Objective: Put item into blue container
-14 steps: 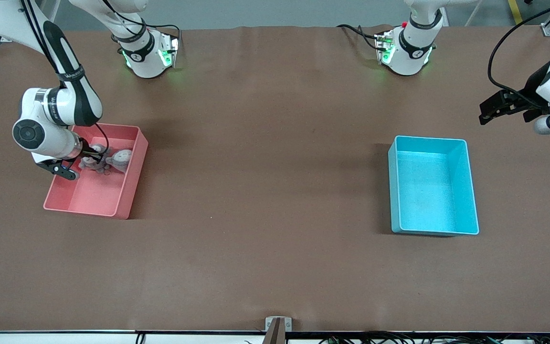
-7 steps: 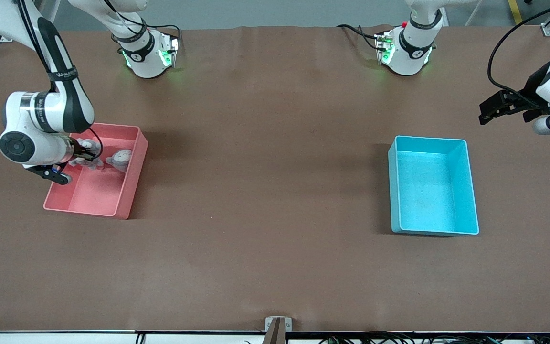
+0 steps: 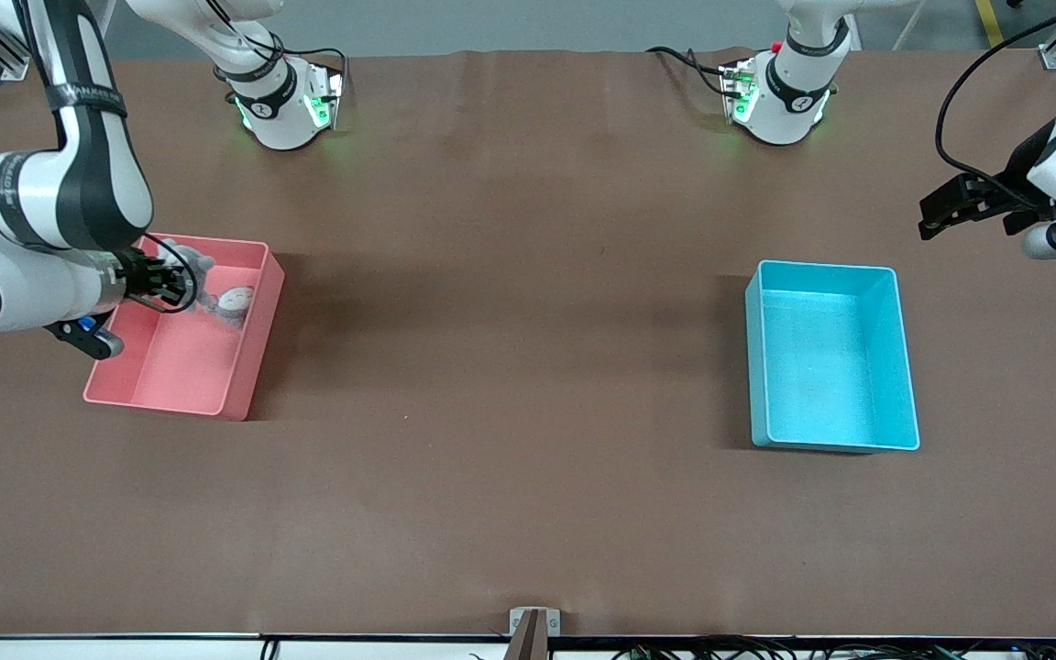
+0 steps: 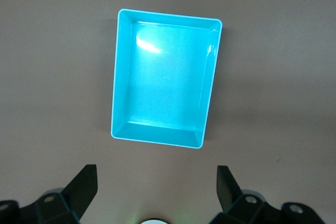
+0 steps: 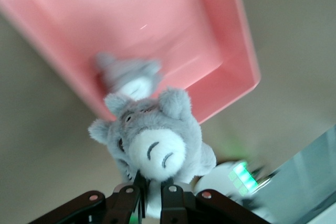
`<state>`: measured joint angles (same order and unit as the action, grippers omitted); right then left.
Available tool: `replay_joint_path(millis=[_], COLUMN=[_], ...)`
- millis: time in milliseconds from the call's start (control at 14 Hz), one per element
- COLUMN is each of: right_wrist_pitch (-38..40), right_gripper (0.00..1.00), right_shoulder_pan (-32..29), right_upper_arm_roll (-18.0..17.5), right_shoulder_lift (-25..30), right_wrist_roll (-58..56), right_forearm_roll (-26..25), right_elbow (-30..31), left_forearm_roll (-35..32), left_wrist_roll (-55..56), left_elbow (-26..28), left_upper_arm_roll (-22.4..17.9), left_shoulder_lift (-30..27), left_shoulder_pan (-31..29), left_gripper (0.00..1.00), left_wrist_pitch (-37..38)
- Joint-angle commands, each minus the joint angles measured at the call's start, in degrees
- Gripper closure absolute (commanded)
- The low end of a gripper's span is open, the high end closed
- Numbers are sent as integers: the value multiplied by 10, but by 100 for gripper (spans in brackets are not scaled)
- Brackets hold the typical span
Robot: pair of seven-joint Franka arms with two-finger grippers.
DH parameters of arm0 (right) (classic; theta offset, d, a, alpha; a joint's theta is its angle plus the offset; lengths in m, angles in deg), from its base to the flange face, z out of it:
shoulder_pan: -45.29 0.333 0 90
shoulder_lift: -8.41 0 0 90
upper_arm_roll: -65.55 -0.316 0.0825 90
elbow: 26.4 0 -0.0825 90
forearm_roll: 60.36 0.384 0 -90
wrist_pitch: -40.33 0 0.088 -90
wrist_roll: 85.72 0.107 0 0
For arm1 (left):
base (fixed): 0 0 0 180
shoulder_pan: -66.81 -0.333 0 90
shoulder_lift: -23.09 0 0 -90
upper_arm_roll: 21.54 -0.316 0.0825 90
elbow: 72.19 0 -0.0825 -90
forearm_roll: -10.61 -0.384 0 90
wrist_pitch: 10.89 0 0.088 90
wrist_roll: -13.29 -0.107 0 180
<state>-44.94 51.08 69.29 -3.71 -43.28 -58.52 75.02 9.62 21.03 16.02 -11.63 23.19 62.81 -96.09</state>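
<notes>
The grey plush toy, still held over the pink bin, will be let go by my right gripper on the brown table cover (image 3: 515,359) between the pink bin and blue container.
My right gripper (image 3: 166,280) is shut on a grey plush toy (image 3: 189,259) and holds it in the air over the pink bin (image 3: 253,357). The right wrist view shows that plush toy (image 5: 152,140) face-on, its lower body pinched in the right gripper (image 5: 150,195). A second grey plush (image 3: 235,301) lies inside the pink bin. The blue container (image 3: 904,367) stands empty toward the left arm's end of the table. Beside it, my left gripper (image 3: 940,206) waits open in the air and looks down on the blue container (image 4: 121,77). Nothing is between the left gripper (image 4: 156,182) fingers.
Brown table cover spreads between the pink bin and the blue container. Both arm bases (image 3: 280,101) (image 3: 780,92) stand along the table's edge farthest from the front camera. The second plush (image 5: 128,74) shows blurred in the pink bin (image 5: 210,35) below the held one.
My right gripper has risen from inside the pink bin with one grey plush in it, leaving the other plush in the bin. The left arm has not moved.
</notes>
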Motion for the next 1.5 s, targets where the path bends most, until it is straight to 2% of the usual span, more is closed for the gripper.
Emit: replay_joint_path(millis=[0,142,356,570,783,1068,1282,1424], right_wrist_pitch=[-22,-88,-210,-332,-416,-501,-522,-571], right_gripper=[100,100,100,100,100,100,99,99], right_shoulder_pan=[58,121,206,296,359,412,415,415], right_upper_arm_roll=[2,1,1,2,3,7,7,7], right_shoulder_lift=[-2,-5,-42,-95,-138,-213,-265,-276], right_wrist_roll=[125,243,388,526,617,714,755,783], right_forearm_roll=[71,101,134,133,128,121,114,114], right_elbow=[-8,-5,-5,-8,-11,-33,-64,-67], left_forearm_roll=[6,6,6,6,6,6,6,6], left_wrist_roll=[-11,-11,-11,-11,-12,-12,-12,-11], left_elbow=[-7,-7,-8,-8,-8,-8,-8,-8], left_upper_arm_roll=[0,0,0,-1,-1,-1,0,-1], left_shoulder_lift=[1,1,0,-2,-3,-2,-1,3], left_shoulder_pan=[0,0,0,-1,-1,-2,-1,2], left_gripper=[0,0,0,0,0,0,0,0], left_wrist_pitch=[9,9,9,9,9,9,9,9])
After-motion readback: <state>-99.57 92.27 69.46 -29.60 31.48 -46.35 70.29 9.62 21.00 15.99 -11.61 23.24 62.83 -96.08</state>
